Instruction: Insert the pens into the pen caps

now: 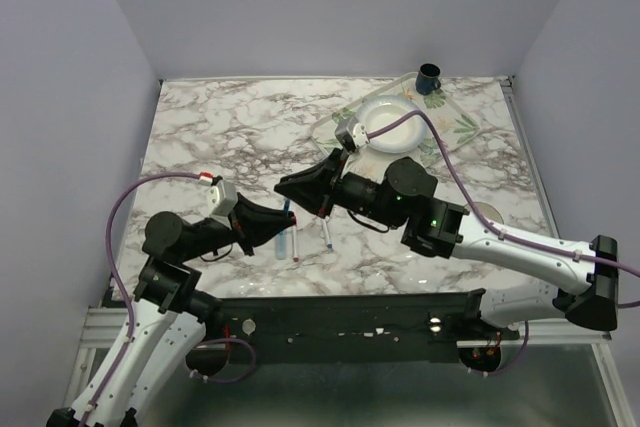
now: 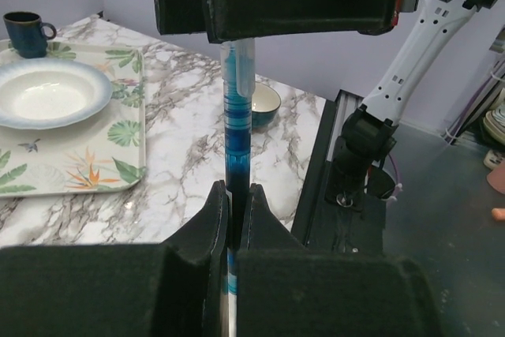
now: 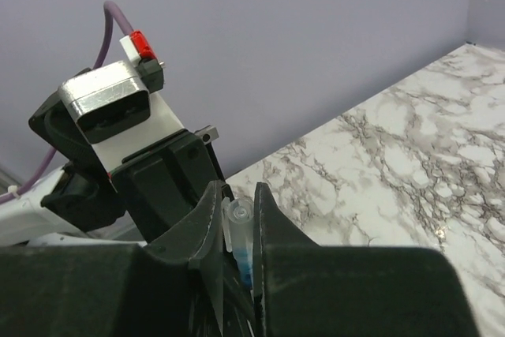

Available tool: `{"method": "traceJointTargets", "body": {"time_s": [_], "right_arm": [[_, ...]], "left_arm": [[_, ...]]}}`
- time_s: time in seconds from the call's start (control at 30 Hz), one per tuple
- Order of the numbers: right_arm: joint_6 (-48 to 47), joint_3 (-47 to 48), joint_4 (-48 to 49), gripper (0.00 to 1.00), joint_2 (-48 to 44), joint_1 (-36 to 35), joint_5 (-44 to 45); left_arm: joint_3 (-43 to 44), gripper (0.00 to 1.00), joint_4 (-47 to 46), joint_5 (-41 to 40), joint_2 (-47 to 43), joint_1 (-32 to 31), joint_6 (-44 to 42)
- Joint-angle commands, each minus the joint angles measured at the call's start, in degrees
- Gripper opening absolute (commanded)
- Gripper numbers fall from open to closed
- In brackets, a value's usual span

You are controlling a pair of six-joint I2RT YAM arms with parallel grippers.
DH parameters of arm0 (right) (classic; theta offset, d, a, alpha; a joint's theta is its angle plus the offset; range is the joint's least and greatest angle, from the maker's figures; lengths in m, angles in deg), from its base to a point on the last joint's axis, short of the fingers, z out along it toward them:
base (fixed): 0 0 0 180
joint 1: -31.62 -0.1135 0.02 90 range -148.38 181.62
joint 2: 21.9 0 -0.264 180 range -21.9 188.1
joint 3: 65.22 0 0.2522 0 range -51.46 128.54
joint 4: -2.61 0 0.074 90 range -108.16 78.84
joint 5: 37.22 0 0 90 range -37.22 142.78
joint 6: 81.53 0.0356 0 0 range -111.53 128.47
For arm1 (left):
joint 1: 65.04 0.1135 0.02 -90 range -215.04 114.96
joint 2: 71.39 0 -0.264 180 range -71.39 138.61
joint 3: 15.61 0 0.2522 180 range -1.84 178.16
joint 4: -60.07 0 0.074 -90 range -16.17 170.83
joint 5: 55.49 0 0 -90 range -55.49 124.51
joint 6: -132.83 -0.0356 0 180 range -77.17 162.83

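The blue pen, now held above the table, will be let go by my left gripper on the marble [image 1: 257,234] beside the light blue pen, opposite the red pen.
My left gripper [image 2: 237,189] is shut on a blue pen [image 2: 237,136] and holds it above the table, pointing away from the wrist. A clear pen cap [image 3: 241,222] with a clip sits over the pen's far end. My right gripper [image 3: 239,189] is shut on that cap, a finger on each side. From above, the two grippers meet tip to tip, left [image 1: 280,219] and right [image 1: 287,192], with the pen [image 1: 287,209] between them. Three more pens lie on the marble just below the grippers.
A leaf-patterned tray [image 1: 455,117] at the back right carries a white plate [image 1: 385,122] and a dark blue mug [image 1: 429,77]. A small teal bowl [image 2: 264,104] stands near the table's right front edge, by the right arm's base.
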Motion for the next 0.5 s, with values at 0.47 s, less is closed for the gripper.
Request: {"method": "traceJointTargets", "body": {"time_s": [0.47], "right_arm": [[3.9,-17.0,3.3,0.01,-0.4,-0.4,-4.3]], "left_arm": [[11.7,0.0,-15.9,-3.7,16.5,0.0,11.2]]}}
